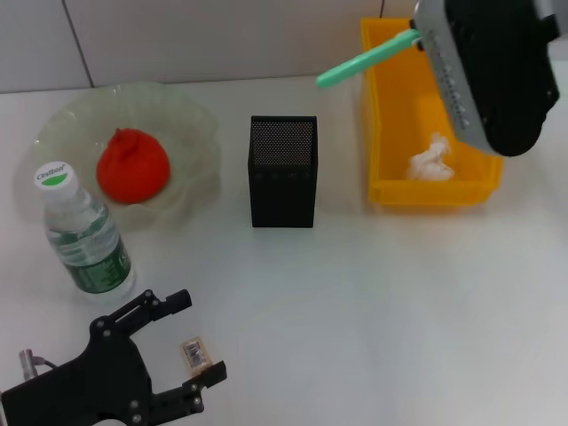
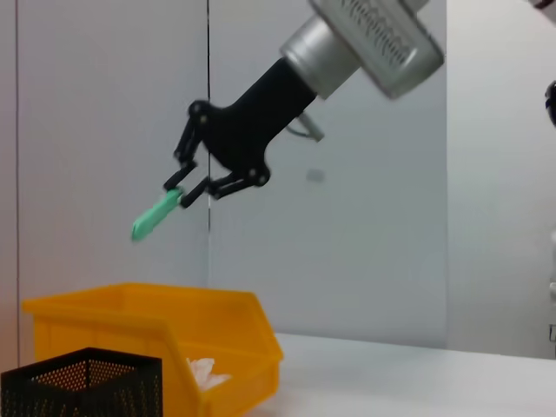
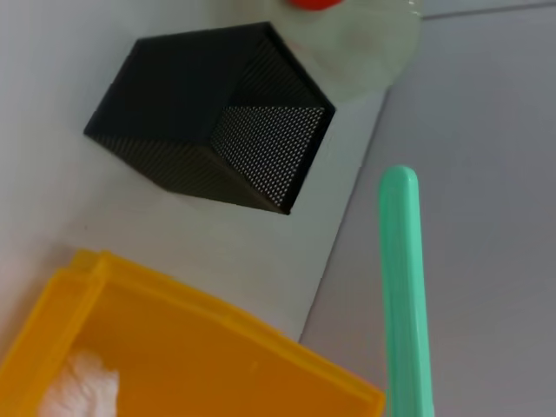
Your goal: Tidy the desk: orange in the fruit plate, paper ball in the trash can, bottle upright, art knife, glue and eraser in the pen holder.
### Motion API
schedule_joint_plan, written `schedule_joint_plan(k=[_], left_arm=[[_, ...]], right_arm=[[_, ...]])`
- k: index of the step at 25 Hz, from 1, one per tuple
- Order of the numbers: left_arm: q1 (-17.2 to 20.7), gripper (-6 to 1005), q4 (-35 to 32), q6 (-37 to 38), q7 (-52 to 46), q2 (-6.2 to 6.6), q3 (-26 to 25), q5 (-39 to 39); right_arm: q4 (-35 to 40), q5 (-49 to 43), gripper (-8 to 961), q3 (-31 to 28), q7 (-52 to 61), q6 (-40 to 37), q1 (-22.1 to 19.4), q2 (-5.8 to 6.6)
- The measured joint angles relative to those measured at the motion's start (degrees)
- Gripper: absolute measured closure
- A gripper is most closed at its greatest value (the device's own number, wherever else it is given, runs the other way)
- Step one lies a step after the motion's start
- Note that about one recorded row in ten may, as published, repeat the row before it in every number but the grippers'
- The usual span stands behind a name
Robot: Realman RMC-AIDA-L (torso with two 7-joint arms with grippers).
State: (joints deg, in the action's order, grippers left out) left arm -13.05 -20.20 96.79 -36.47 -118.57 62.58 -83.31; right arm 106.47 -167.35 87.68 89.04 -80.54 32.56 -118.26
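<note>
Once my right gripper lets go of it, the art knife will rest at a lean inside the black mesh pen holder (image 1: 297, 149) (image 3: 273, 161), tilted toward the trash can.
High over the yellow trash can (image 1: 387, 133), my right gripper (image 2: 185, 187) is shut on the green art knife (image 1: 364, 58), which points toward the black mesh pen holder (image 1: 282, 169). The paper ball (image 1: 430, 160) lies inside the trash can. The orange (image 1: 133, 166) rests in the pale-green fruit plate (image 1: 191, 115). The bottle (image 1: 84, 235) stands upright beside the plate. At the desk's near left, my left gripper (image 1: 200, 337) is open, with the eraser (image 1: 195, 352) lying on the desk (image 1: 373, 302) between its fingers. The glue is out of view.
The right wrist view looks down into the pen holder (image 3: 217, 130), with the knife (image 3: 404, 287) beside the trash can (image 3: 191, 347). A tiled wall runs behind the desk.
</note>
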Motion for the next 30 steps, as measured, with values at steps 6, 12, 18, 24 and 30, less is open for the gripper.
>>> schedule_joint_plan(k=[6, 12, 18, 24, 30], left_arm=[[0.07, 189, 0.32, 0.66, -0.39, -0.12, -0.01, 0.22], [-0.42, 189, 1.61, 0.84, -0.11, -0.17, 0.0, 0.77], [-0.85, 189, 1.65, 1.05, -0.42, -0.18, 0.0, 1.11], [-1.7, 190, 2.98, 1.07, -0.07, -0.26, 0.0, 2.04], [-2.08, 190, 3.1, 0.86, 0.02, -0.26, 0.0, 2.25]], right_arm=[[-6.35, 0.0, 799, 3.79, -5.72, 7.41, 0.59, 1.05], [-9.33, -0.02, 799, 5.54, -9.36, 12.89, 0.71, 1.5], [-15.33, -0.06, 798, 8.54, -13.61, 20.38, 1.78, 2.43], [-18.37, -0.09, 798, 11.07, -15.0, 23.27, 2.73, 2.78], [-22.71, -0.09, 799, 13.93, -17.47, 26.4, 4.17, 2.39]])
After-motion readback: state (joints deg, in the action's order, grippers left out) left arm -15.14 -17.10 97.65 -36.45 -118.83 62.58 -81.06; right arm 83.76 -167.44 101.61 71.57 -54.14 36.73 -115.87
